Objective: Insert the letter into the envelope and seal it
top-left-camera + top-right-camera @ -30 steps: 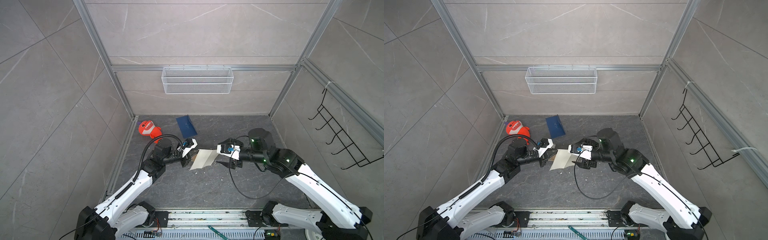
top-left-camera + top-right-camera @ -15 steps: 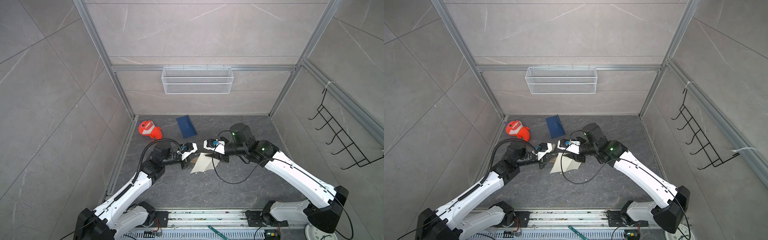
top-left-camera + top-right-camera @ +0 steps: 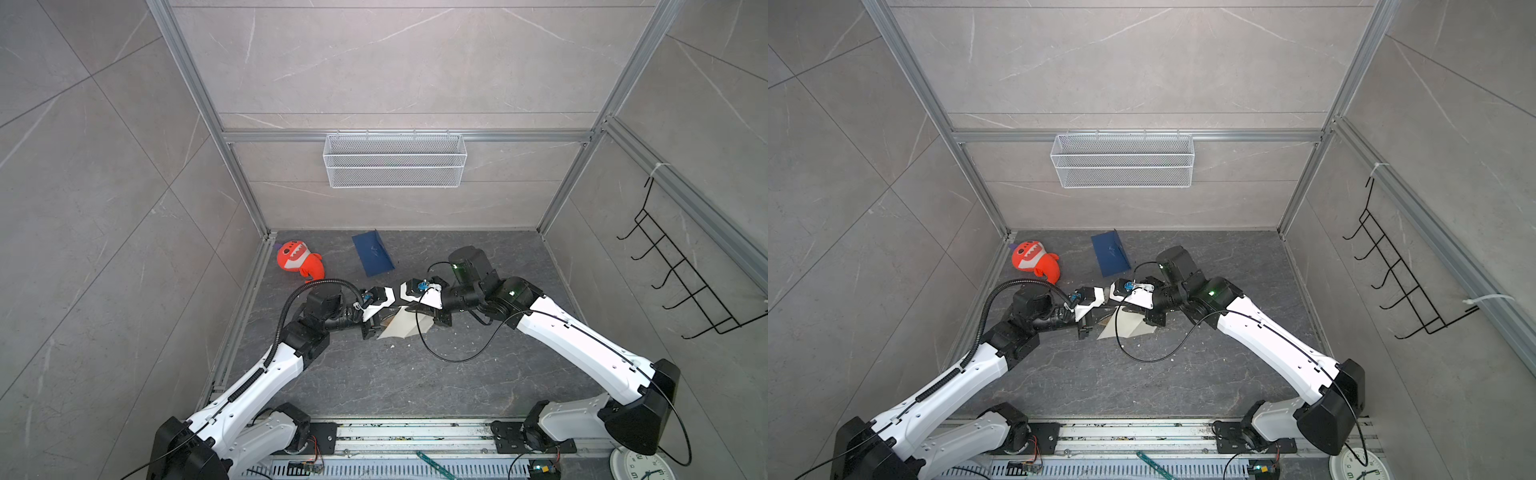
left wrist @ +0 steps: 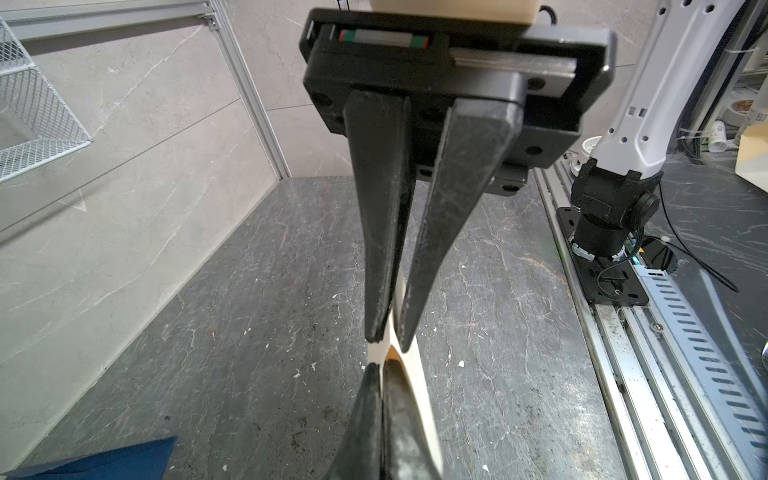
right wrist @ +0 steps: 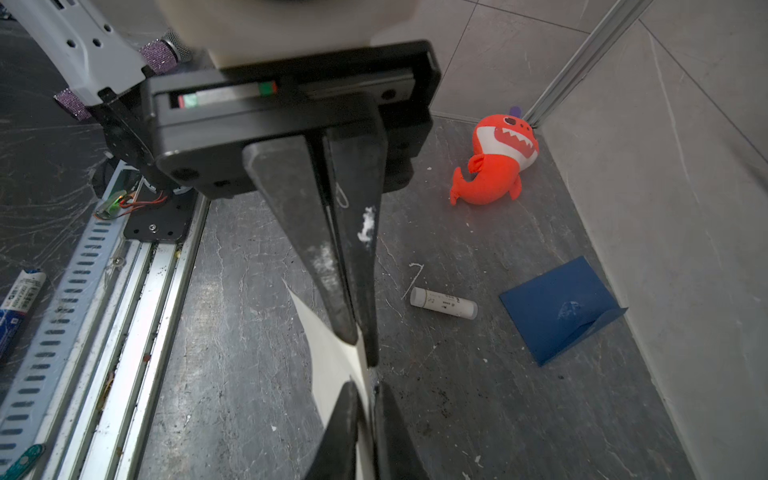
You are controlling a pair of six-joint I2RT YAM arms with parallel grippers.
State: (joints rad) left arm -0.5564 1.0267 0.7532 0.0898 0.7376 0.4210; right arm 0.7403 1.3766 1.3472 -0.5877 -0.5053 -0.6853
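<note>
The letter bends over on itself at my meeting grippers, so my left gripper should retake its top edge (image 4: 376,351) before my right gripper pulls the letter straight.
The letter (image 3: 402,326) is a cream sheet held off the floor mid-table, bent over on itself and drooping. My left gripper (image 3: 387,319) is shut on its edge; in the left wrist view the cream edge (image 4: 415,374) runs out between my left gripper's (image 4: 380,368) closed tips. My right gripper (image 3: 402,311) faces it tip to tip and is shut on the same edge of the letter (image 5: 328,345), pinched between my right gripper's (image 5: 366,385) tips. The dark blue envelope (image 3: 372,253) (image 5: 557,307) lies flat near the back wall, flap up, away from both grippers.
A white glue stick (image 5: 442,303) lies on the floor between the grippers and the envelope. An orange shark toy (image 3: 297,262) sits in the back left corner. A wire basket (image 3: 395,162) hangs on the back wall, a hook rack (image 3: 681,291) on the right wall.
My right gripper has moved left along the letter to the left gripper's tips and closed on the sheet. The letter has bunched up and droops. The left gripper has held its grip.
</note>
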